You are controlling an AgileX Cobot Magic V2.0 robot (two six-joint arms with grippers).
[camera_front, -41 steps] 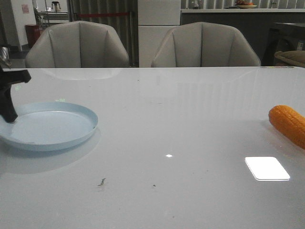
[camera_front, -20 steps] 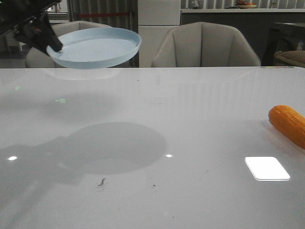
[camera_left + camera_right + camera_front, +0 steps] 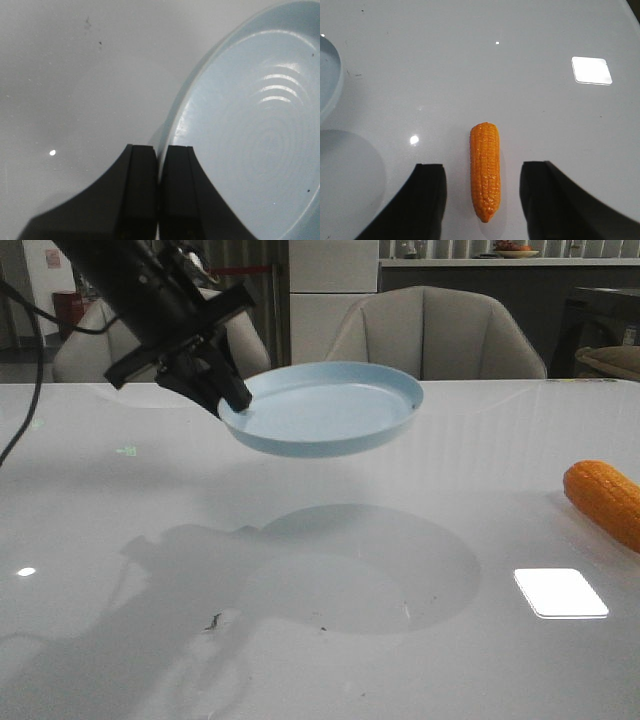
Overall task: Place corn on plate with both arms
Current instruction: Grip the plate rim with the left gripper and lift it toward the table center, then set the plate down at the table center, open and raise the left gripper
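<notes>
My right gripper will next move down to the far half of the orange corn (image 3: 597, 490) (image 3: 485, 154) and close across it there.
The pale blue plate (image 3: 325, 410) hangs in the air above the middle of the table, casting a round shadow below. My left gripper (image 3: 235, 400) is shut on its left rim; in the left wrist view the two fingers pinch the plate's (image 3: 250, 140) edge at my left gripper (image 3: 159, 152). The orange corn (image 3: 605, 502) lies on the table at the far right edge. In the right wrist view the corn (image 3: 485, 170) lies lengthwise between the spread fingers of my open right gripper (image 3: 482, 172), with a gap on each side. The right arm does not show in the front view.
The glossy white table (image 3: 300, 640) carries a bright rectangular reflection (image 3: 560, 592) at the right front and small dark specks (image 3: 214, 621). Two grey chairs (image 3: 430, 335) stand behind the table's far edge. A part of the plate's rim (image 3: 327, 85) shows in the right wrist view.
The left arm lifted the plate off the table at the left, carried it up and then rightward over the middle. The corn has not moved.
</notes>
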